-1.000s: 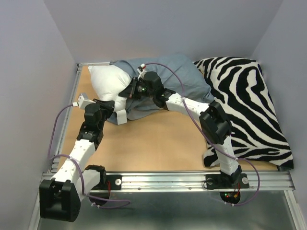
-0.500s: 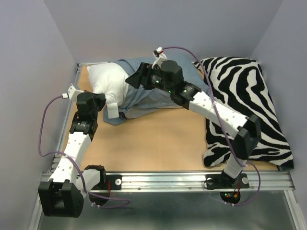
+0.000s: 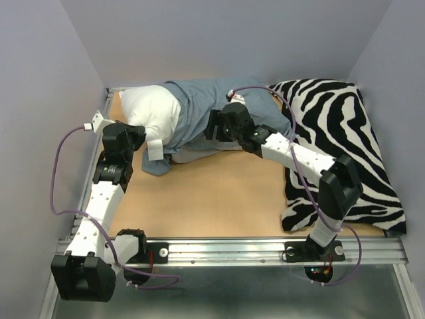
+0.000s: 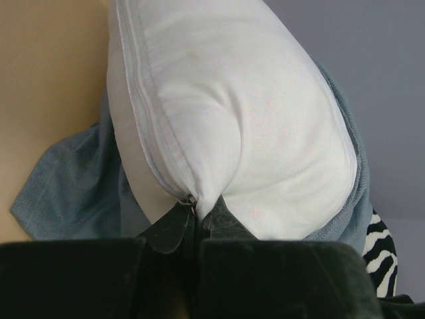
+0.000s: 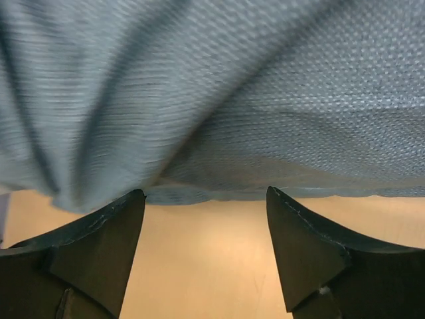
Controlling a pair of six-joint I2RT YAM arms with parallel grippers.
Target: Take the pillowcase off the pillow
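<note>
The pillow's near corner is pinched only at the zipper seam by my left gripper, so after the next pull it should open and take the pillow [image 3: 166,111] closer to the pillowcase.
The white pillow [image 3: 150,110] lies at the table's far left, its left half bare and the rest still inside the blue-grey pillowcase [image 3: 199,111]. My left gripper [image 3: 137,135] is shut on the pillow's near corner, right at the zipper seam; in the left wrist view the pillow [image 4: 252,119] bulges above the closed left gripper [image 4: 197,211], with the pillowcase [image 4: 66,193] bunched behind. My right gripper [image 3: 214,126] hovers open over the pillowcase's near edge. In the right wrist view the right gripper [image 5: 206,196] holds nothing, and the pillowcase [image 5: 232,86] hangs just beyond its tips.
A big zebra-print cushion [image 3: 345,139] fills the right side of the table, close to the right arm's elbow. Bare tan tabletop [image 3: 212,193] stretches in front of the pillow. Grey walls close in on the left, back and right.
The right gripper has opened and let go of the pillowcase, then moved right, away from the pillow's bare end. The left arm has drawn the pillow corner slightly left.
</note>
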